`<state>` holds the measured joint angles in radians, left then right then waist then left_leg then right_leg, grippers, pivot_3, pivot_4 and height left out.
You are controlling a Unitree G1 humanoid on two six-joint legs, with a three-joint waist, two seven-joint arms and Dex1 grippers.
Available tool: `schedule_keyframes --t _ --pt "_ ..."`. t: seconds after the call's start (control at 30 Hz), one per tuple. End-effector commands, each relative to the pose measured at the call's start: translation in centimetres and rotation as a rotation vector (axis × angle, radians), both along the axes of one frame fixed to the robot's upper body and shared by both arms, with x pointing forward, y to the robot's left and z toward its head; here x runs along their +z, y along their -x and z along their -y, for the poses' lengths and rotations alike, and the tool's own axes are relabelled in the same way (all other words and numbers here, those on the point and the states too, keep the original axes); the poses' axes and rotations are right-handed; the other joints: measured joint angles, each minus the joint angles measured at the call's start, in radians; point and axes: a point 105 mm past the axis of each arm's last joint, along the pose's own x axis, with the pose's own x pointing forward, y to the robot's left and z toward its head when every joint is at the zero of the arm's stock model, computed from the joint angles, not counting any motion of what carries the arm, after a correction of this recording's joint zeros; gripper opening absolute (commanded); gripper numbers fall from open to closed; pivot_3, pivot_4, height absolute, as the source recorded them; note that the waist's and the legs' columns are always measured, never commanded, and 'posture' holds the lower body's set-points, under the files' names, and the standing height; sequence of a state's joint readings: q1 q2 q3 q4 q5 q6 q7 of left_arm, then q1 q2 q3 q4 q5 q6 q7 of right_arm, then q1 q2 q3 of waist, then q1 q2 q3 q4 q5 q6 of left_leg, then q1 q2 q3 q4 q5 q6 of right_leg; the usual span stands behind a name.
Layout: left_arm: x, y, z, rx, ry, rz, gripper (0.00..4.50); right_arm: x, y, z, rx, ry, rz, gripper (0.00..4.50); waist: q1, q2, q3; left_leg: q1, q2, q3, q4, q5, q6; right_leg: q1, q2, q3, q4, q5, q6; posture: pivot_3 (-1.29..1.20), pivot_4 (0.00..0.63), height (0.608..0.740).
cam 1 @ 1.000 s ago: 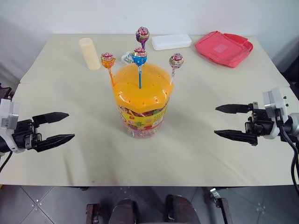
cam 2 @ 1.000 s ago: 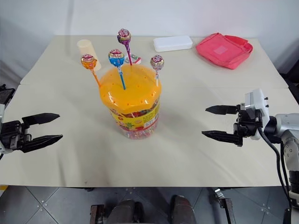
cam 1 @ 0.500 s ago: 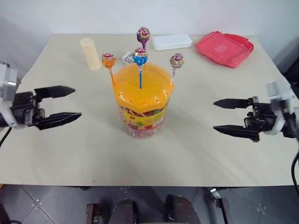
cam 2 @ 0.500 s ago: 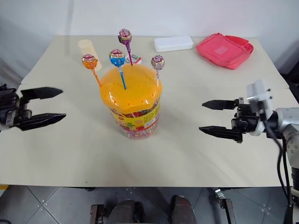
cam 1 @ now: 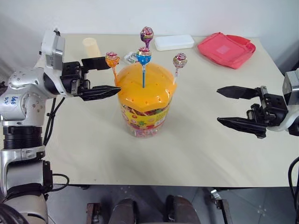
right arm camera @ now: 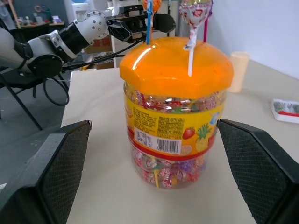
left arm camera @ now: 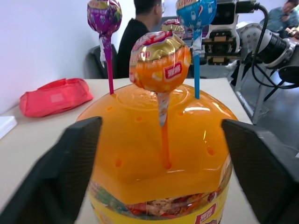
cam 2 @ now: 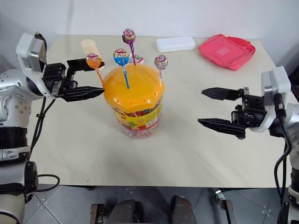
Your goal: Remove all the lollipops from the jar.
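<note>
Next, my right gripper reaches for and closes on the stick of the silvery-pink lollipop [cam 1: 176, 73] [right arm camera: 191, 45], at a spot just below the lollipop's round wrapped head.
The jar [cam 1: 144, 112], a clear tub with a domed orange lid [cam 1: 142, 86], stands mid-table. Four lollipops stick up from the lid: orange [cam 1: 111, 59], blue [cam 1: 144, 55], purple [cam 1: 146, 33] and silvery-pink [cam 1: 180, 59]. My left gripper [cam 1: 114, 74] is at the lid's left edge, level and open, one finger above and one below the orange lollipop's stick. In the left wrist view the orange lollipop [left arm camera: 160, 60] sits midway between the fingers [left arm camera: 70, 168], touching neither. My right gripper [cam 1: 218, 106] hovers open to the right of the jar, well apart from it.
A pale cream cylinder [cam 1: 91, 46], a white box [cam 1: 174, 42] and a red pouch [cam 1: 226, 47] lie along the table's far side. A small wrapped item [cam 1: 131, 57] sits behind the jar. A person [left arm camera: 140, 28] sits in the background beyond the table.
My left gripper has risen and swung right from the table's left side to the jar lid, now straddling the orange lollipop's stick, its fingers still as wide open as before. The right gripper has risen slightly.
</note>
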<state>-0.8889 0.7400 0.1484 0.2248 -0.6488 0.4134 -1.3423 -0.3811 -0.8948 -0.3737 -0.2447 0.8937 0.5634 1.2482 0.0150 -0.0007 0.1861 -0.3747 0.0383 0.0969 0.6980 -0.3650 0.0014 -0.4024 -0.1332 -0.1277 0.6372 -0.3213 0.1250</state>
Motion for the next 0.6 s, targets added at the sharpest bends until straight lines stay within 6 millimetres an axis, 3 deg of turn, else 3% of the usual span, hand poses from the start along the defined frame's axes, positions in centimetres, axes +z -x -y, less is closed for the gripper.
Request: schedule_keyframes --t 0.03,0.33,0.37,0.6 --pt "1.4 0.8 -0.1 -0.031 -0.002 0.062 2.91 1.3 0.8 0.1 -0.017 -0.012 0.081 4.5 0.0 0.0 0.0 0.0 0.0 0.0 0.0 0.0 0.0 0.0 0.0 0.0 0.0 0.0 0.0 0.0 0.15 0.74" --pt "2.7 0.8 0.3 -0.027 0.027 0.07 0.23 1.9 0.9 -0.4 0.024 -0.035 0.101 4.5 0.008 0.0 0.0 0.0 0.0 0.0 0.001 0.0 0.0 0.0 0.0 0.0 0.0 0.0 0.0 0.0 0.15 0.74" --pt "3.1 0.8 0.2 -0.019 0.039 0.076 0.07 2.0 0.9 -0.5 0.042 -0.037 0.106 4.5 0.008 0.0 0.0 0.0 0.0 -0.001 0.001 0.0 0.001 0.0 0.0 0.0 0.0 0.0 0.0 0.0 0.15 0.74" --pt "7.0 1.4 -1.2 0.12 0.118 0.167 0.07 2.8 0.5 -1.0 0.107 -0.071 0.117 4.5 0.005 0.0 0.0 0.0 0.0 -0.001 0.001 -0.001 0.001 0.0 0.0 0.0 0.0 0.0 0.0 0.0 0.15 0.74"
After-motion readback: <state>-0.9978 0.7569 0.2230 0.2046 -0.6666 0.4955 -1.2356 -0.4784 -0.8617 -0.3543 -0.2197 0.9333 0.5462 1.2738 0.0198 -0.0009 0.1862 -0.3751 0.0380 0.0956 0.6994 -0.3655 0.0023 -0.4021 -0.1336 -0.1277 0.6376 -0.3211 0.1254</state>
